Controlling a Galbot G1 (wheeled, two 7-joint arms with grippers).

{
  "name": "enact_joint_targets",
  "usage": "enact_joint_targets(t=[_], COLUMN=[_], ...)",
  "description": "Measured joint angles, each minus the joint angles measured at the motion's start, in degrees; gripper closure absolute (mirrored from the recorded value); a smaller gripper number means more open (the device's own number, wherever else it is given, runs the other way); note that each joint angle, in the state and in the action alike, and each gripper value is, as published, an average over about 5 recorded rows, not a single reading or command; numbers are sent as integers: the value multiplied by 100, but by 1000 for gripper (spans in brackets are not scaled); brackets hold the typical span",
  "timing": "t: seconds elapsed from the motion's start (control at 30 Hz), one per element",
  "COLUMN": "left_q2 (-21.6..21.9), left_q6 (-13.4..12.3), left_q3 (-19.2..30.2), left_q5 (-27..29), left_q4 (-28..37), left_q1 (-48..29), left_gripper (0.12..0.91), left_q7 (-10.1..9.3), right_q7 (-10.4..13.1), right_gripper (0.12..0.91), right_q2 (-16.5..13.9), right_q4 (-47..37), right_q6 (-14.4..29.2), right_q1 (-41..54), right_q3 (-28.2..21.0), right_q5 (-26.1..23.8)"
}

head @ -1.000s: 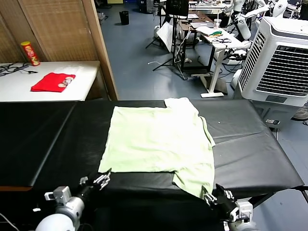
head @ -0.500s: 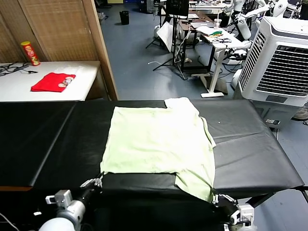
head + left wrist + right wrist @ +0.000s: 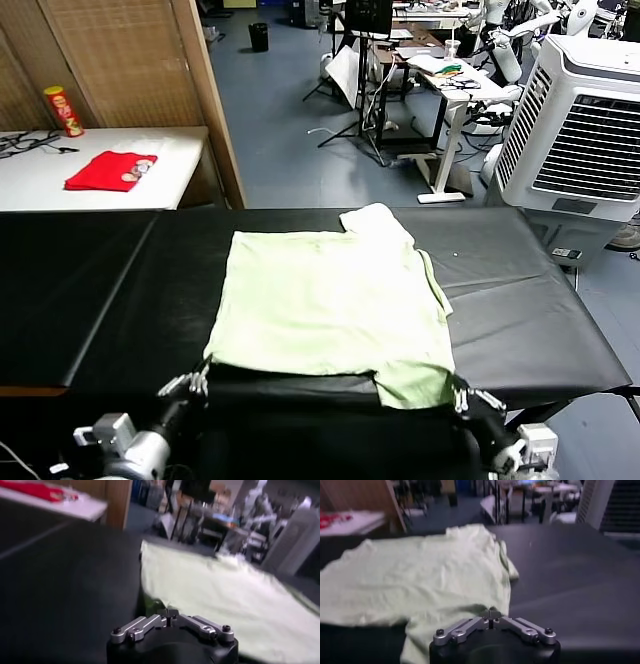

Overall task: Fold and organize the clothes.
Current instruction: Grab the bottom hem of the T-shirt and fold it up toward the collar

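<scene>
The near sleeve sticks out past the T-shirt's near side; grippers should tuck it inward, then open, take the near corners (image 3: 215,347) and pull it flat.
The clothes are one pale green T-shirt (image 3: 330,300) lying flat on the black table (image 3: 540,300), one sleeve bunched at the far edge. My left gripper (image 3: 197,381) is at the shirt's near left hem corner, shut with fabric pinched at its tips. In the left wrist view the left gripper (image 3: 168,614) sits closed against the T-shirt (image 3: 220,595). My right gripper (image 3: 462,392) is shut on the near sleeve. In the right wrist view the right gripper (image 3: 491,613) has the T-shirt (image 3: 420,575) puckered around its tips.
A red folded garment (image 3: 110,170) and a red can (image 3: 62,110) lie on the white side table (image 3: 170,150) at the far left. A wooden partition (image 3: 130,60) stands behind it. A white air cooler (image 3: 585,120) stands at the far right.
Both grippers have closed on the shirt, the left on the near hem corner and the right on the near sleeve. The near sleeve that hung over the front edge is now gathered up at the right gripper, and the near side has shifted slightly.
</scene>
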Motion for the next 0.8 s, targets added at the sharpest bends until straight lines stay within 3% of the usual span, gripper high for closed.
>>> enact_joint_targets(t=[0.4,0.7,0.8], left_q2=[-121,-21,28], left_q6=[-347,-370,-350], left_q3=[240,378,411], left_q5=[619,993,1034], left_q4=[836,1450,1613], left_q1=[-1116,-1523,-1650], left_gripper=[904,904,904], left_q7=[69,126,129], right_q7=[19,-138,-269], right_gripper=[903,901,828], right_q2=[-441,-396,-402], right_q4=[-1516,-2471,-2514], right_q6=[224,414,282], right_q1=[1849,2703,2707], right_q3=[-725,-1116,-1111], right_q5=[-70,-102,-108])
